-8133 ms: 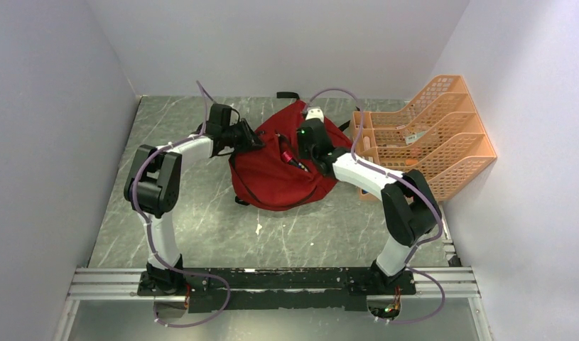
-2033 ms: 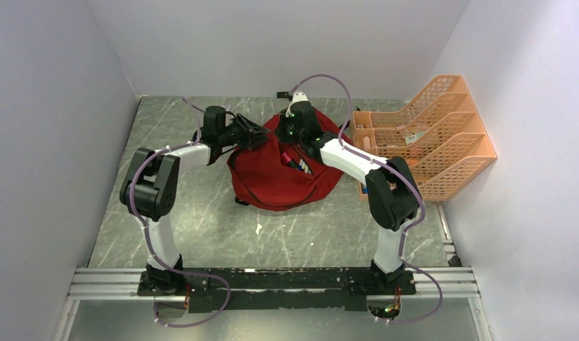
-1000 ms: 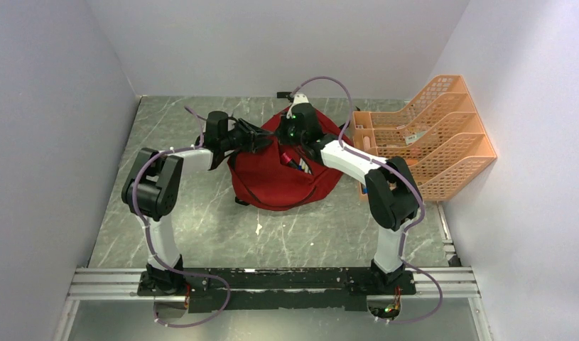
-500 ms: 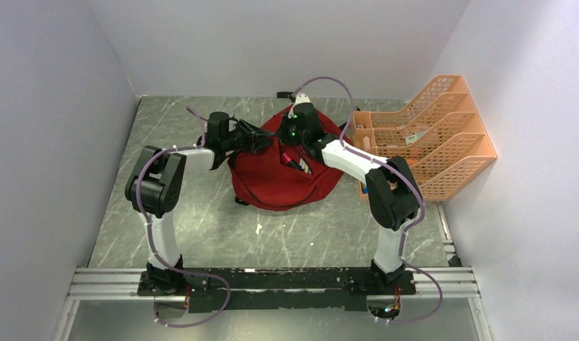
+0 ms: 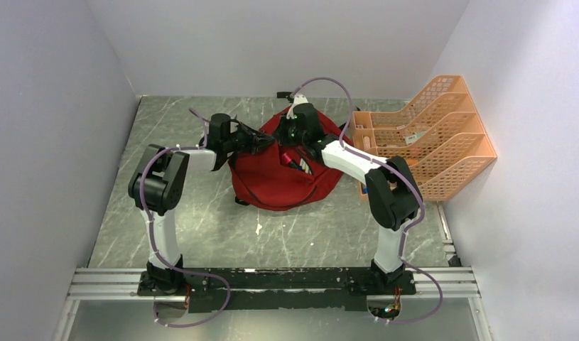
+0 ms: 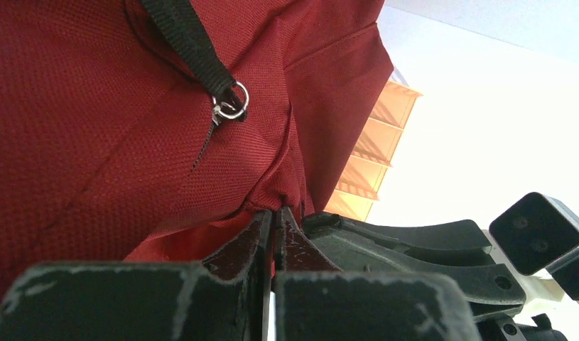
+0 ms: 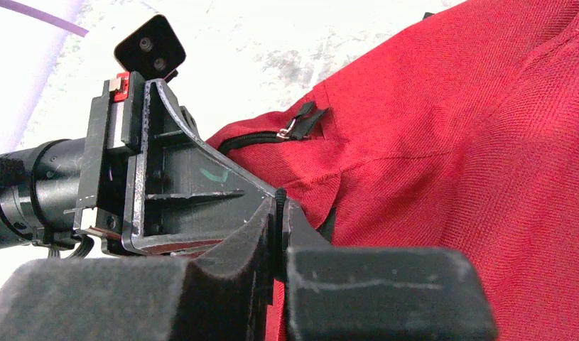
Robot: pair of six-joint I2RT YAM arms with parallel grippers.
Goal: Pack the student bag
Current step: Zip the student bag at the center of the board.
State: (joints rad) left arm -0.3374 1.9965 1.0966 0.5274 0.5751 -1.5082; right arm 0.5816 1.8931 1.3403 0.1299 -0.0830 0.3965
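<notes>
The robot's right gripper should release the zipper pull next to the pens, at the end of the bag's open slit (image 5: 311,172).
The student bag (image 5: 276,177), dark red with black straps, lies in the middle of the table, and pens (image 5: 295,159) poke out of its open slit. My left gripper (image 5: 265,140) is shut on a fold of the bag's red fabric (image 6: 275,206) at the upper rim. Just above that pinch hangs a black zipper pull (image 6: 228,106). My right gripper (image 5: 286,137) faces it from the right, shut on a thin black strip (image 7: 279,201) at the bag's edge. The two grippers nearly touch tip to tip. The bag's inside is partly hidden.
An orange mesh file organizer (image 5: 428,135) stands at the right wall, close behind the right arm's elbow (image 5: 389,192). Grey walls close in the table on the left, back and right. A small white scrap (image 5: 258,229) lies on the table in front of the bag.
My left gripper has closed onto the bag's fabric, and the left arm has shifted slightly right. The right arm has moved left and slightly up, and its gripper has closed.
</notes>
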